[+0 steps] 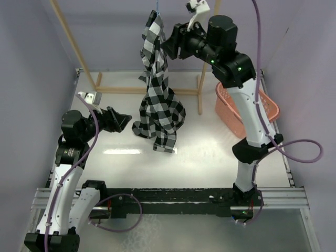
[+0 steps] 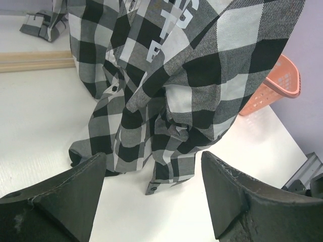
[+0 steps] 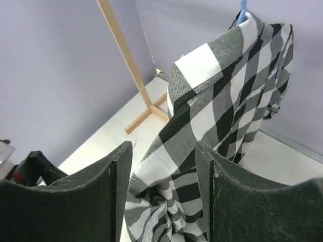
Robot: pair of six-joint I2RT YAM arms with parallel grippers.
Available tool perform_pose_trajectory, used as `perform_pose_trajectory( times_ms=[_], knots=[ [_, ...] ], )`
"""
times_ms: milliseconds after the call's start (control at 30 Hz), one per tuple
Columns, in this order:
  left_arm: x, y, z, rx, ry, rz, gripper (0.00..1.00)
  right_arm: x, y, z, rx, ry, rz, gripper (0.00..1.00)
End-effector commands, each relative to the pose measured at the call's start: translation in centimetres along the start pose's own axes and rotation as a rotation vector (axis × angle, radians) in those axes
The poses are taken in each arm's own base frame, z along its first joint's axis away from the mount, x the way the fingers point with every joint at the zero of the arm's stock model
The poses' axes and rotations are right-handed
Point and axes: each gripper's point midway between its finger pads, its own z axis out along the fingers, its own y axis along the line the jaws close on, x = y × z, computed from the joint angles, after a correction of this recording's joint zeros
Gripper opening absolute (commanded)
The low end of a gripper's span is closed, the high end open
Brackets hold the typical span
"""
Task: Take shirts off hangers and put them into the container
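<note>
The loose fold (image 1: 163, 59) (image 3: 160, 157) of the black-and-white check shirt, just below its shoulder on the side toward the container, will be gripped by my right gripper.
The black-and-white check shirt (image 1: 157, 89) hangs from the light-blue hanger (image 1: 157, 6) at the back, and its lower end is bunched on the table. My right gripper (image 1: 169, 44) is high up against the shirt's shoulder. In the right wrist view it (image 3: 164, 146) is open, with loose cloth (image 3: 202, 101) lying between the fingers and the hanger hook (image 3: 243, 10) above. My left gripper (image 1: 127, 118) sits low at the shirt's left. Its wrist view shows it (image 2: 153, 156) wide open and holding nothing, just short of the hem (image 2: 161, 176). The salmon-pink container (image 1: 262, 105) stands at the right, partly hidden by my right arm.
A tan wooden rack stands behind the shirt, with a slanted post (image 1: 73, 42), a base bar (image 1: 131, 90) and a short upright (image 1: 200, 94). Purple walls close in the back and sides. The container (image 2: 275, 88) also shows beyond the shirt in the left wrist view.
</note>
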Motion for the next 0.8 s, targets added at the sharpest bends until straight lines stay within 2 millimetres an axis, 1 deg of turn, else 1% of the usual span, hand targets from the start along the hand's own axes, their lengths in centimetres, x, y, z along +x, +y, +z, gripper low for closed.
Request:
perform_pose_trajectory(
  times_ms=[0,133,333,433,533,633,700,767],
  knots=[
    [-2.4,-1.3,-0.6,0.033,-0.071,0.067,0.79,0.3,-1.1,0.8,0.086,0.006,-0.042,0.56],
    [-2.3,-1.2,-0.6,0.027,-0.073,0.067,0.78,-0.1,0.2,1.4,0.056,-0.048,-0.045,0.57],
    [-2.4,-1.3,-0.5,0.033,-0.074,0.064,0.77,1.2,0.7,3.0,0.051,-0.009,-0.061,0.57],
    [-2.3,-1.2,-0.5,0.032,-0.07,0.062,0.77,1.1,1.0,2.9,0.077,-0.025,-0.083,0.57],
    [-2.2,-1.1,-0.5,0.029,-0.069,0.063,0.77,0.7,1.3,2.4,0.109,-0.053,-0.109,0.57],
    [-2.3,-1.2,-0.6,0.033,-0.071,0.062,0.76,-0.2,2.2,1.7,0.108,-0.079,-0.124,0.57],
    [-2.4,-1.2,-0.6,0.038,-0.073,0.058,0.76,0.0,2.6,1.9,0.113,-0.072,-0.139,0.56],
    [-2.4,-1.2,-0.6,0.041,-0.076,0.056,0.76,0.7,3.1,2.4,0.121,-0.054,-0.163,0.56]
  ],
)
